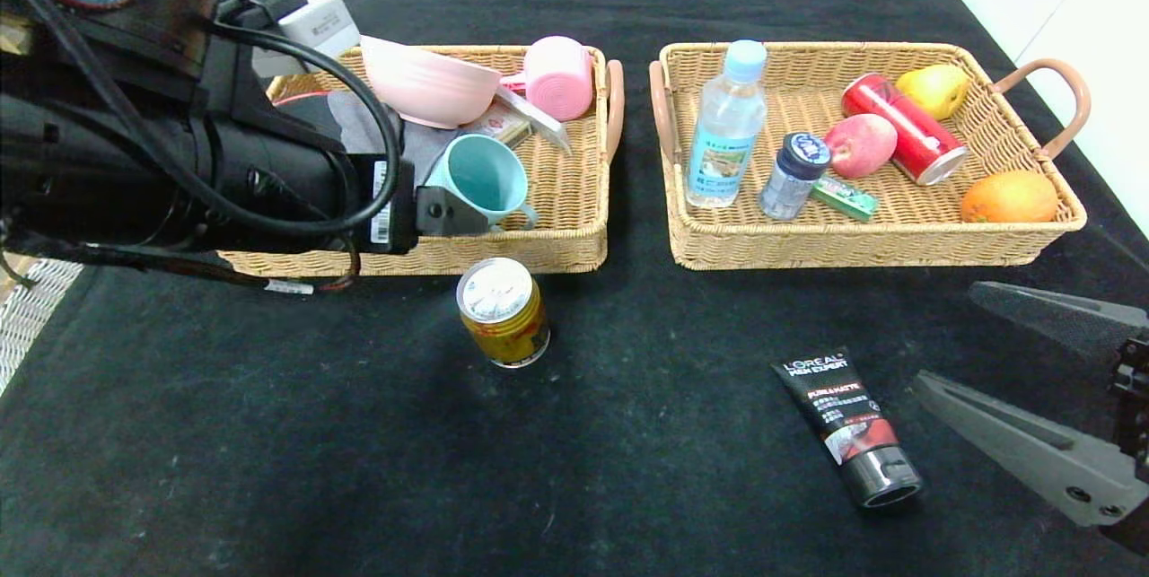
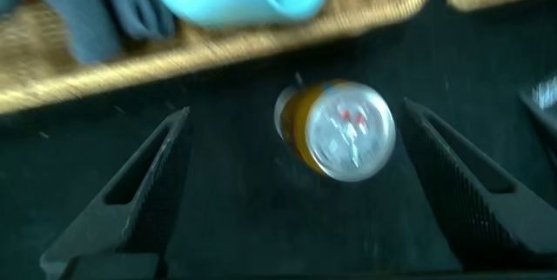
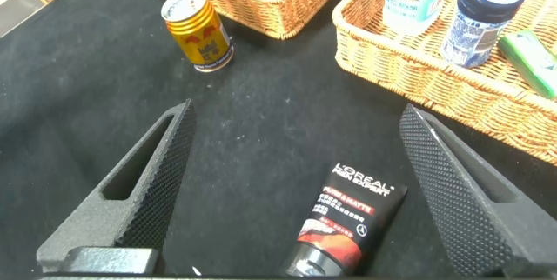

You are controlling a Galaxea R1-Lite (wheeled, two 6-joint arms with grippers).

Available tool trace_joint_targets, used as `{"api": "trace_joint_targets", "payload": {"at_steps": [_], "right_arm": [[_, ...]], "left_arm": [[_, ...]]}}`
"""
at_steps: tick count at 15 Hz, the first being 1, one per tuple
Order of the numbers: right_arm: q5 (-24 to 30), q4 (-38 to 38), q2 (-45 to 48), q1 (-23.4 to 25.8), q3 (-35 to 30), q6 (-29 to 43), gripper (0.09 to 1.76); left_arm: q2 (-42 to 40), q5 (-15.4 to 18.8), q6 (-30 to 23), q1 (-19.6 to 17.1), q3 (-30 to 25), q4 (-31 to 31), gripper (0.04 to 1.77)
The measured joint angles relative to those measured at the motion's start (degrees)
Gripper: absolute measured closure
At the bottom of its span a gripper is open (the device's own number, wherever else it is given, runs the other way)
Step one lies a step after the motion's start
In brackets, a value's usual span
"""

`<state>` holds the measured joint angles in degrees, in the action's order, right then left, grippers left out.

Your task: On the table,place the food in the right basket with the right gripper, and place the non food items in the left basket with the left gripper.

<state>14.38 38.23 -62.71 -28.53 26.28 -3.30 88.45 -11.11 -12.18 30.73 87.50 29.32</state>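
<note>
Next, I lower my left gripper to the gold-yellow can and close it on the can's sides [image 1: 505,326] [image 2: 302,123], below the can's silver top.
The gold-yellow can [image 1: 504,312] stands on the black table [image 1: 269,433] just in front of the left basket [image 1: 556,247]. My left gripper [image 2: 294,110] is open and empty above it, and the can [image 2: 344,132] sits ahead of its fingertips. The L'Oreal tube [image 1: 848,424] lies flat at the front right. My right gripper [image 1: 950,339] is open and empty just right of the tube [image 3: 348,219]. The water bottle [image 1: 725,128] and the blue-lidded jar [image 1: 794,175] stand in the right basket [image 1: 871,247]. The pink bowl [image 1: 426,83] and the grey towel [image 1: 363,124] are in the left basket.
My left arm [image 1: 224,173] hides the left basket's left half. That basket also holds a teal cup [image 1: 480,178] and a pink ribbed cup [image 1: 558,76]. The right basket also holds a red can [image 1: 907,133], an apple [image 1: 860,144], a pear [image 1: 934,88], an orange [image 1: 1008,197] and a green pack [image 1: 844,198].
</note>
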Motion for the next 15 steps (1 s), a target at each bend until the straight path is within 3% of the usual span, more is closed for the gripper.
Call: {"api": "trace_joint_targets", "payload": {"at_steps": [6,8,15], "right_arm": [[0.02,0.11,0.01,-0.05,0.00,0.02,0.14],[0.00,0.13,0.04,-0.02,0.00,0.02,0.14],[0.02,0.20,0.11,0.02,0.04,0.00,0.14]], "left_arm": [[4.07,-2.34,-0.22,6.01,0.23,5.22,0.11],[6.14,-3.99,-0.27,6.39,0.98,5.19,0.11],[11.43,-4.40,-0.41,6.36,2.60,4.78,0.10]]}}
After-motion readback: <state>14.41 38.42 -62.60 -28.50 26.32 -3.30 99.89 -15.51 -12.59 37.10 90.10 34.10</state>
